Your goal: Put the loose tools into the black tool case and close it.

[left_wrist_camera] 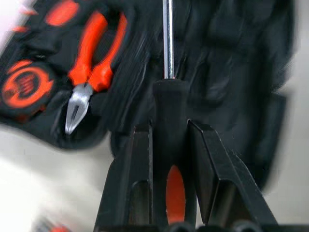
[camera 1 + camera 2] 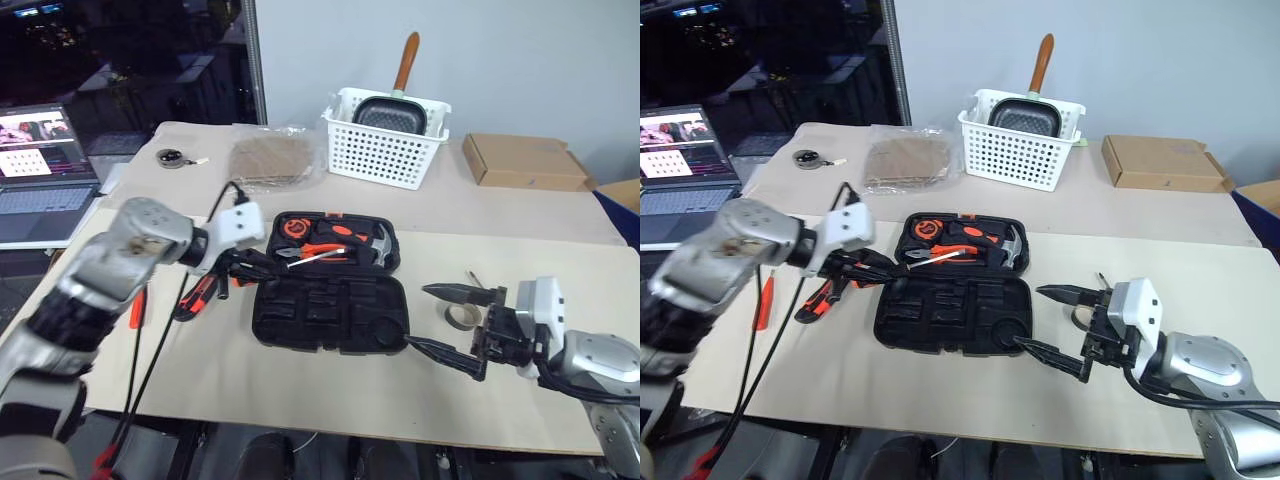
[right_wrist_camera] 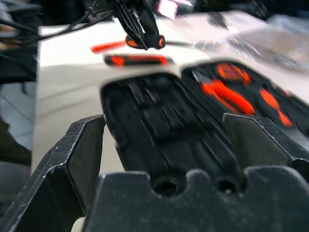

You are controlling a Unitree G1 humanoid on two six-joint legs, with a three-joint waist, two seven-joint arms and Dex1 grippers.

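Note:
The screwdriver will go down in the near half of the black tool case (image 2: 316,283) (image 1: 145,86), along the hinge, when I set it there with my left gripper.
The black tool case (image 2: 330,310) lies open mid-table, its far half holding orange-handled pliers (image 1: 91,53), a hammer and a tape measure. My left gripper (image 2: 245,266) hangs at the case's left edge, shut on a screwdriver (image 1: 170,106) with a black-and-orange handle; its steel shaft (image 1: 167,38) points over the case. A red-and-black utility knife (image 2: 197,297) and a red screwdriver (image 2: 137,306) lie on the table left of the case. A grey tape ring (image 2: 462,316) rests right of the case, just behind my right gripper (image 2: 420,317), which stands open and empty, facing the case's right edge.
A white lattice basket (image 2: 385,150) with a pan stands at the back, a flat cardboard box (image 2: 520,160) to its right. A clear bag with a brown mat (image 2: 272,160) and a small round object (image 2: 175,158) lie back left. A laptop (image 2: 40,180) sits off the table's left.

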